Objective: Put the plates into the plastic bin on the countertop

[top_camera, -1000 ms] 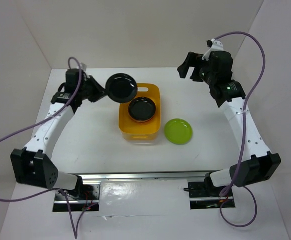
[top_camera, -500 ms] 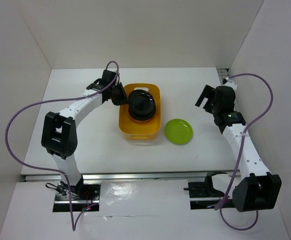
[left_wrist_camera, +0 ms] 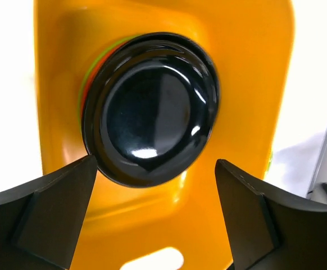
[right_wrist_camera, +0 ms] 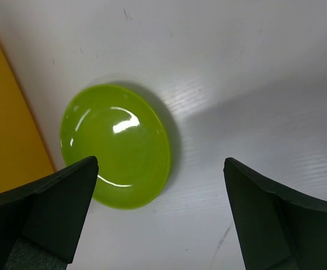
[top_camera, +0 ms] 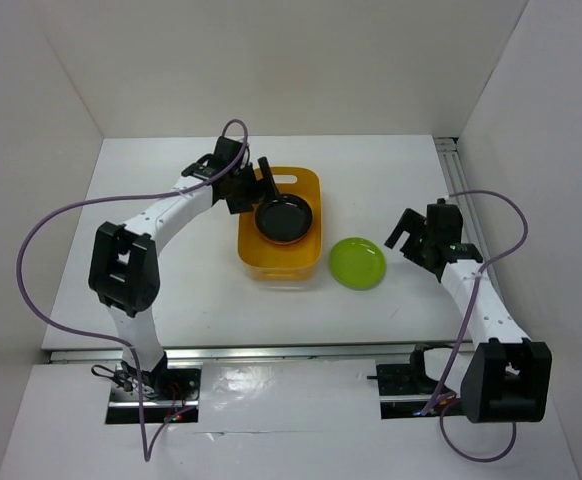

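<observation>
The robot's right gripper should next go to the lime green plate and close on the lime green plate's rim point(top_camera: 384, 270) point(right_wrist_camera: 165, 174), on the plate's side away from the plastic bin.
The yellow-orange plastic bin point(top_camera: 279, 252) stands mid-countertop with a stack of plates in it. A glossy black plate point(top_camera: 284, 218) tops that stack. In the left wrist view the black plate point(left_wrist_camera: 152, 107) lies free, with lime and orange rims point(left_wrist_camera: 85, 90) showing under its left edge. My left gripper point(top_camera: 254, 188) hovers open over the bin's far-left end, its fingers point(left_wrist_camera: 62, 202) either side of the plate's near rim and apart from it. A lime green plate point(top_camera: 357, 263) lies on the countertop right of the bin. My right gripper point(top_camera: 404, 236) is open just right of it, and in the right wrist view the green plate point(right_wrist_camera: 116, 146) sits by the left finger.
White walls enclose the white countertop point(top_camera: 171, 270). The bin's handle slot point(left_wrist_camera: 152, 260) is at the end nearest my left gripper. The bin's side point(right_wrist_camera: 6, 124) shows at the left of the right wrist view. A metal rail point(top_camera: 449, 160) runs along the right wall.
My left arm swung the black plate over the bin, then opened and left it on the stack. My right arm came down and back toward the green plate.
</observation>
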You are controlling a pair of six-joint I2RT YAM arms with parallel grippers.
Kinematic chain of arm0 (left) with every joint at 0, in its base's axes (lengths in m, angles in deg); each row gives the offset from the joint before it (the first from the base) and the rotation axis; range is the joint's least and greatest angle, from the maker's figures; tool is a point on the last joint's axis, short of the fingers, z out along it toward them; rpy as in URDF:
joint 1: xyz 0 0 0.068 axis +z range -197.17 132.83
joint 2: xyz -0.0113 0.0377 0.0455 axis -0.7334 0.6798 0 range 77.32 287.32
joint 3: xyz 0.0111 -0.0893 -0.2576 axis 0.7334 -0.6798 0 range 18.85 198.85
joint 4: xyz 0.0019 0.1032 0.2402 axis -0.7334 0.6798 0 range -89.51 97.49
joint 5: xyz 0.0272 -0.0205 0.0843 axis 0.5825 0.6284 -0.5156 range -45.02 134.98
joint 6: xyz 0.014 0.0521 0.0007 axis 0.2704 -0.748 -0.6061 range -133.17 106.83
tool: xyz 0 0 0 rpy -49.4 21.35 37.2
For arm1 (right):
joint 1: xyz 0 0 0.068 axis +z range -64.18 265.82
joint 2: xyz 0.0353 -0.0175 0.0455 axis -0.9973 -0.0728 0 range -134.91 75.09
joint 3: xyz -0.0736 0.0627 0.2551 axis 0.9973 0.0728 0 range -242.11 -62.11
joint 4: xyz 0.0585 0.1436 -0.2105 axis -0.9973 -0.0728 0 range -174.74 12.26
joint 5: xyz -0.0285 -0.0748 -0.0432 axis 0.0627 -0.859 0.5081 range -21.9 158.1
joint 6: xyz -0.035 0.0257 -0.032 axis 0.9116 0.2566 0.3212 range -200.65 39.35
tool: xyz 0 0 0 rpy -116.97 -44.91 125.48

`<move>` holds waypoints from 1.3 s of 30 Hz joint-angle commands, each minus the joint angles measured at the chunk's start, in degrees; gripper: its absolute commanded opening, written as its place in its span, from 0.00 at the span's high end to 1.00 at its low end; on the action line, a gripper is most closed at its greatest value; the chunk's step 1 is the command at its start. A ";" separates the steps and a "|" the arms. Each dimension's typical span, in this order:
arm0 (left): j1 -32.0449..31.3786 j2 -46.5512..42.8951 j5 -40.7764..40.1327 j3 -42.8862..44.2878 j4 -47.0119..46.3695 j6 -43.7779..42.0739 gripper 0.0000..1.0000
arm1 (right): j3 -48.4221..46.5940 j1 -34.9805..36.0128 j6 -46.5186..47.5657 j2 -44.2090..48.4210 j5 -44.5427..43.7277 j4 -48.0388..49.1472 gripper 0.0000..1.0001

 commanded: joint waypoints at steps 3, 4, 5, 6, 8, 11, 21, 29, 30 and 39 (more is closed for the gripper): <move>-1.12 -4.38 2.86 4.93 -0.53 0.11 0.00 | 7.13 0.16 -2.42 -0.34 7.21 4.56 0.00; -1.12 -4.39 3.73 5.55 -0.53 0.11 0.00 | 7.92 0.94 -2.42 -0.87 7.21 5.62 0.00; -1.12 -5.26 5.48 6.34 -0.53 0.11 0.00 | 8.63 2.34 -3.12 -1.39 7.21 6.50 0.00; -1.12 -5.27 6.11 8.26 0.25 0.11 0.00 | 9.33 2.96 -3.13 -2.18 7.21 7.38 0.02; -1.12 -7.38 6.72 9.94 1.31 0.11 0.00 | 10.74 3.93 -3.13 -3.24 7.21 9.75 0.03; -1.12 -9.66 4.89 14.42 6.14 -1.55 0.00 | 11.36 5.17 -3.65 -5.61 6.60 11.69 0.08; 7.93 -18.36 4.35 11.19 12.92 -3.40 0.00 | 14.26 6.30 -4.80 -12.64 4.58 16.09 0.39; 15.58 -22.15 7.43 4.86 12.92 -3.93 0.00 | 13.04 6.84 -7.43 -18.27 0.19 14.87 1.00; 16.54 -22.15 7.96 3.81 12.92 -3.93 0.00 | 12.25 6.84 -7.43 -18.27 -0.86 13.99 1.00; 25.60 -25.04 11.31 -3.14 13.45 -2.18 0.00 | -14.95 7.36 -15.78 -12.12 -30.29 -11.12 1.00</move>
